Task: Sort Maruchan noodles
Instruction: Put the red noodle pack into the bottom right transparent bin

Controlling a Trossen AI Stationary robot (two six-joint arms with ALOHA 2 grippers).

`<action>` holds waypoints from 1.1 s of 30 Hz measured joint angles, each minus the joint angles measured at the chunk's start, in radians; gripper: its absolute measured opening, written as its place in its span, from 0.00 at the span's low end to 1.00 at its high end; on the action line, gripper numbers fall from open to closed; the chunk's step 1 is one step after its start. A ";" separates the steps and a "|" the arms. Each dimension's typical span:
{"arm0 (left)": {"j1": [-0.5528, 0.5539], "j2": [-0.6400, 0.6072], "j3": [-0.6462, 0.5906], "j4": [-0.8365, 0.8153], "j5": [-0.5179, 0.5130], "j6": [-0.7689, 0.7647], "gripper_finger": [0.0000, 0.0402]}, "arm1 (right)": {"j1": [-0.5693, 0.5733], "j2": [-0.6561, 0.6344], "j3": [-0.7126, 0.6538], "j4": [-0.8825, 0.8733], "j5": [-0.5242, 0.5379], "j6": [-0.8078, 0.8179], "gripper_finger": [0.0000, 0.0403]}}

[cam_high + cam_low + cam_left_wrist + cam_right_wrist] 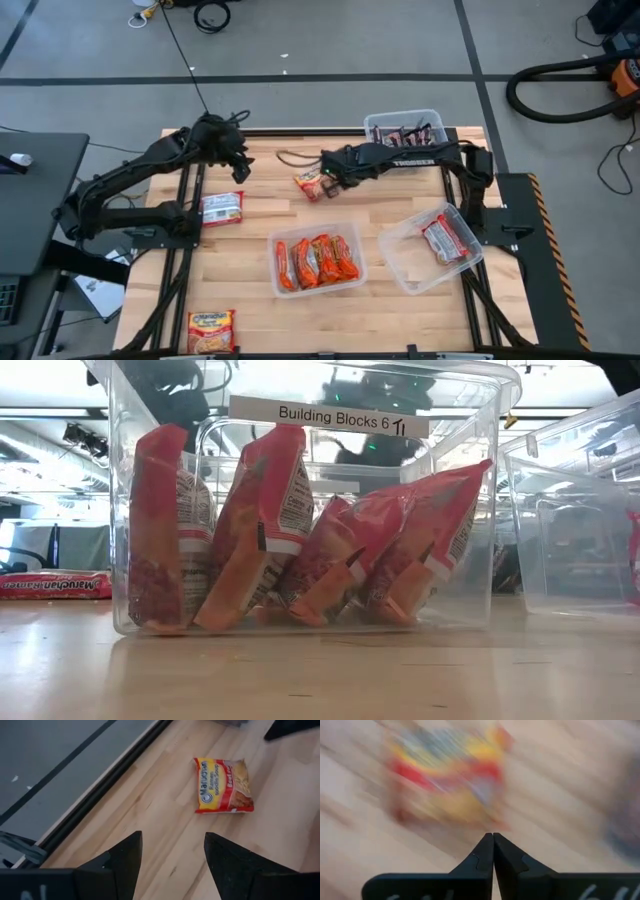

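My right gripper will open its fingers, which are shut and empty beside the edge of the yellow-and-red packet, and pinch the packet's yellow part (209, 786) before lifting.
A yellow-and-red Maruchan noodle packet (309, 183) lies flat on the wooden table, far of the middle. It also shows in the left wrist view (223, 785). My right gripper (329, 186) is shut, with nothing between its fingers (493, 837). It points down at the packet's right edge. My left gripper (240, 168) hangs open above the table's far left, well clear of the packet (172, 855). Other noodle packets lie flat on the table: a silver-and-red one (222, 208) at the left and a yellow one (211, 330) at the near left edge. My right gripper's shut fingertips hang in the air above the table, near the yellow-and-red packet's right edge (321, 186), coming from above at a slant. They do not touch it.
A clear bin (283, 285) in the middle holds several orange-red packets standing on edge (300, 540). A clear bin (400, 265) at the right holds one red packet. A bin (405, 120) at the far edge holds dark packets. Bare wood lies between the left packets and the middle bin.
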 joint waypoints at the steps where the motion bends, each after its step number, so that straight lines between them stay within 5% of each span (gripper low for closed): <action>1: 0.005 0.000 0.000 0.006 -0.001 0.000 0.54 | 0.000 -0.001 0.000 0.078 -0.002 -0.024 0.04; 6: 0.038 0.000 0.000 0.020 -0.003 0.000 0.54 | -0.007 0.054 0.001 0.380 -0.016 -0.053 0.02; 12: 0.065 0.000 0.000 0.009 -0.003 0.001 0.54 | -0.011 0.172 0.001 0.491 -0.055 -0.051 0.02; 16: 0.069 0.000 0.000 -0.017 -0.003 0.002 0.54 | 0.006 0.192 0.002 0.362 -0.150 -0.051 0.03; 24: 0.069 0.000 0.000 -0.036 -0.003 0.019 0.54 | 0.045 0.081 -0.001 -0.082 -0.138 -0.052 0.03; 33: 0.106 0.000 0.000 -0.011 -0.003 0.000 0.54 | 0.075 0.010 0.000 0.030 -0.141 0.045 0.16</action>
